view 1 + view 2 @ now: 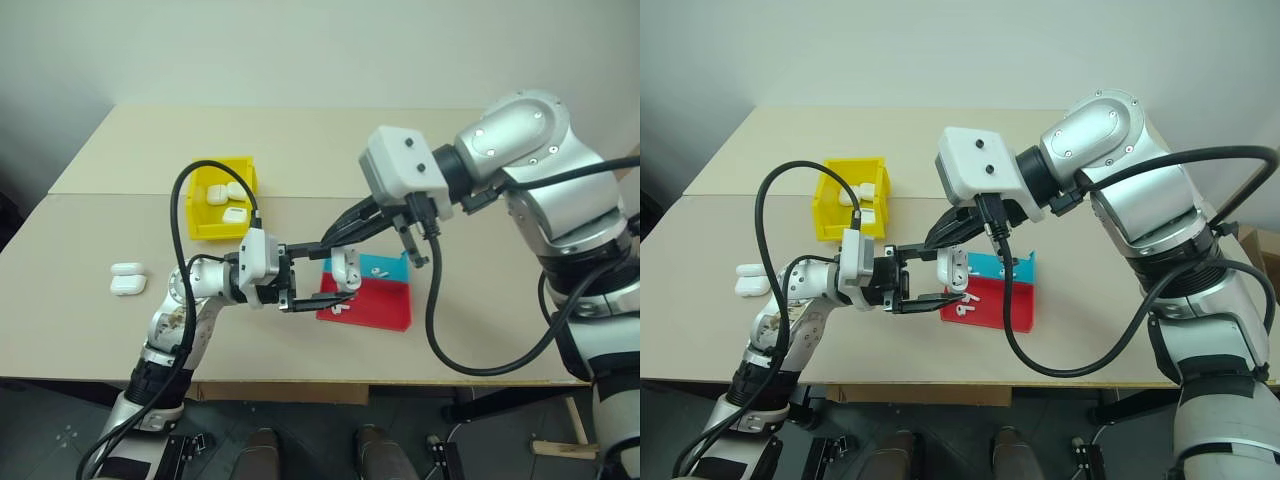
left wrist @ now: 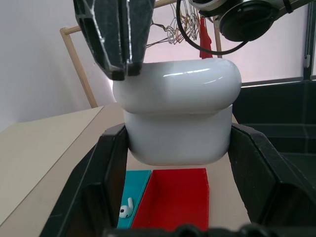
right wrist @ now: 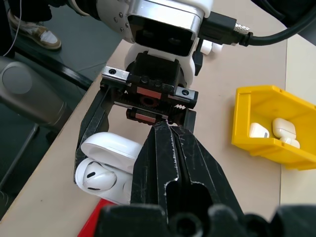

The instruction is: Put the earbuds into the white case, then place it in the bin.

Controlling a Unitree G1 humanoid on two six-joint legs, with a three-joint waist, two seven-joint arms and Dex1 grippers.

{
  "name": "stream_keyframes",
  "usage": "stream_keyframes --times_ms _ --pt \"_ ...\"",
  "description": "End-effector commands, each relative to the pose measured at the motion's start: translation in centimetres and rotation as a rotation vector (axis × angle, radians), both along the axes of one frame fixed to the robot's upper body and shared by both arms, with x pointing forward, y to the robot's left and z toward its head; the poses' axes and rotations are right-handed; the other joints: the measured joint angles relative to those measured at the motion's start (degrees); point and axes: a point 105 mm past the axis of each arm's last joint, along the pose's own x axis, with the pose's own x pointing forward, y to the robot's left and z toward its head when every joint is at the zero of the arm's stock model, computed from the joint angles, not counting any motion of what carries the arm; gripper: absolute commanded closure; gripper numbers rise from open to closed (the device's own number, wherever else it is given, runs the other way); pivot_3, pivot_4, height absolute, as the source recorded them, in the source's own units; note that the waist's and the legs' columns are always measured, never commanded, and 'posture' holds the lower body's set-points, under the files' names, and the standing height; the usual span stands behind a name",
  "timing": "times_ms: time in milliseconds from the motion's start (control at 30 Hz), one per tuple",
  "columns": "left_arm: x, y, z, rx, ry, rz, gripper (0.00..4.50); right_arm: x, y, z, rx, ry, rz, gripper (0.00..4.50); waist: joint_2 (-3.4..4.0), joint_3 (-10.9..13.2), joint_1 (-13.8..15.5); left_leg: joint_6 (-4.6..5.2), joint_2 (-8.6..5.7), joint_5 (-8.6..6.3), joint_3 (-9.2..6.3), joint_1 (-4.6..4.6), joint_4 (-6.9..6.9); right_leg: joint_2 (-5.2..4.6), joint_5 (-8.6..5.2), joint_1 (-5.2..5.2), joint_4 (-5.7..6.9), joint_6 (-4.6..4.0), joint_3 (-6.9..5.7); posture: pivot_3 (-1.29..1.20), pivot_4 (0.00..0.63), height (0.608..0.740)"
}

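Note:
My left gripper is to release the white case among the other white cases in the yellow bin (image 1: 236, 189).
My left gripper (image 1: 344, 272) is shut on the white case (image 1: 346, 268), holding it in the air above the tray. The case's lid stands open, and one earbud (image 3: 97, 176) sits in its well. The left fingers (image 2: 256, 163) clamp the case body (image 2: 180, 133) from both sides. My right gripper (image 1: 330, 243) is shut, and its tips (image 2: 123, 74) rest at the lid's upper edge with nothing visible between them. More earbuds (image 1: 338, 308) lie on the tray below. At the back left stands the yellow bin (image 1: 205, 218), with white cases inside.
The shallow red-and-blue tray (image 1: 390, 310) lies on the table under both grippers, two earbuds (image 1: 380, 272) on its blue part. Two more white cases (image 1: 128, 278) lie on the table at the left. The right arm's cable (image 1: 440, 330) hangs in a loop over the table's front edge.

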Motion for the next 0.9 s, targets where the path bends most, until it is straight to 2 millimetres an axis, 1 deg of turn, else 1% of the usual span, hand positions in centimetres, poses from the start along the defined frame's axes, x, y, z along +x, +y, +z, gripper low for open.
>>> stream_keyframes --times_ms 33,300,733,900 --pt "-0.3 -0.2 1.0 -0.009 -0.066 -0.015 1.72 -0.5 -0.1 0.6 -0.022 -0.076 0.026 4.47 0.0 0.0 0.0 0.0 0.0 0.0 0.0 0.0 0.0 0.0 0.0 0.0 0.0 0.0 0.0 0.0 0.15 0.74" --pt "-0.3 0.0 1.5 -0.028 -0.08 -0.019 1.72 0.0 -0.8 -0.3 -0.076 -0.105 0.006 4.47 0.0 0.0 -0.02 0.0 0.0 0.0 0.0 0.01 0.0 0.0 0.0 0.0 0.01 0.0 0.0 0.0 0.15 0.74" --pt "0.0 0.3 1.6 -0.034 -0.085 -0.013 1.72 0.9 -2.4 -0.8 -0.109 -0.134 -0.042 4.47 0.0 0.0 0.0 0.0 -0.01 0.0 0.0 0.0 0.0 0.0 0.0 0.0 0.0 0.0 0.0 0.0 0.15 0.74" --pt "0.0 0.2 1.7 -0.037 -0.09 -0.018 1.72 0.8 -2.7 -0.9 -0.113 -0.136 -0.039 4.47 0.02 0.01 -0.07 0.0 0.01 0.0 0.01 0.02 0.0 0.01 0.0 -0.01 0.01 0.0 0.01 0.0 0.15 0.74"
